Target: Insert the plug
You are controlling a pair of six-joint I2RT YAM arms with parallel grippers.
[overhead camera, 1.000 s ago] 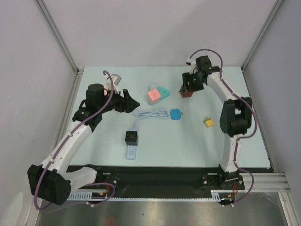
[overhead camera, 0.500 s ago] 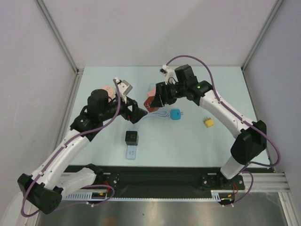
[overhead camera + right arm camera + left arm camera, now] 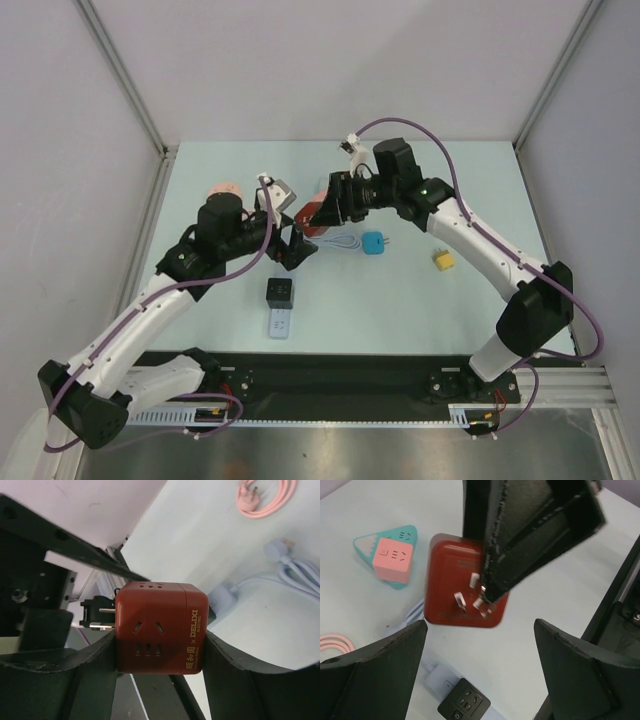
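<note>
I will hold the red cube with my left gripper while my right gripper takes the cube's end [image 3: 198, 627] opposite the prongs, because the prongs point across my right gripper's fingers.
My right gripper [image 3: 322, 212] is shut on a red cube adapter [image 3: 310, 217] and holds it above the table's middle. In the right wrist view the cube [image 3: 160, 627] sits between both fingers, its metal prongs [image 3: 102, 620] sticking out to the left. My left gripper [image 3: 300, 247] is open and empty, just left of and below the cube. In the left wrist view the cube's pronged face [image 3: 465, 587] hangs between and beyond my open jaws [image 3: 480, 680]. A black socket cube [image 3: 280, 291] sits on a white power strip [image 3: 281, 325]; it also shows in the left wrist view [image 3: 465, 703].
A pink and teal triangular socket [image 3: 390, 555] lies behind the cube. A coiled white cable [image 3: 342, 242], a blue plug [image 3: 374, 243] and a yellow plug [image 3: 443, 260] lie to the right. A pink cable [image 3: 228, 189] lies at the back left.
My right arm swung left from the back right, carrying the red cube to the middle. My left arm moved right and slightly to the front until its open gripper sits beside the cube.
</note>
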